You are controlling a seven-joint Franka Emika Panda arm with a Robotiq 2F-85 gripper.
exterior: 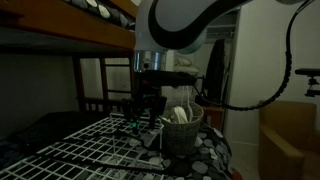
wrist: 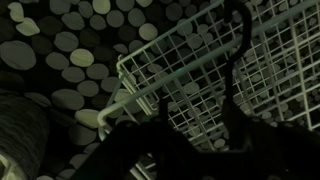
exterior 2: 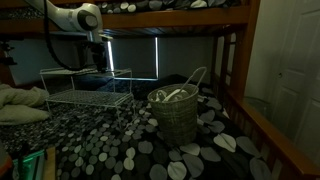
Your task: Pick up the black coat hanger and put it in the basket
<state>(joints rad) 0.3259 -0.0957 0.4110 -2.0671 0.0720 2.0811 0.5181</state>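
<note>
Next, I open my gripper, shift over and close around the stem (wrist: 234,65) below the hook, as the black coat hanger's stem meets one fingertip, off the middle of the gap.
The black coat hanger (wrist: 236,55) shows in the wrist view as a thin dark bar with a hooked top, lying over the white wire grid (wrist: 190,60). Its lower end runs down to my right finger. My gripper (wrist: 170,125) has its fingers apart, and grid shows between them. In both exterior views the gripper (exterior: 143,112) (exterior 2: 99,62) hangs just over the wire grid (exterior: 90,150) (exterior 2: 85,90), but the hanger is too dark to make out there. The round grey-green basket (exterior: 183,135) (exterior 2: 178,118) stands beside the grid.
White curved pieces (exterior: 180,115) (exterior 2: 172,96) stick out of the basket. Everything rests on a bed with a pebble-patterned cover (exterior 2: 120,150). A wooden upper bunk (exterior: 80,20) runs overhead, and a wooden post (exterior 2: 240,60) stands near the basket.
</note>
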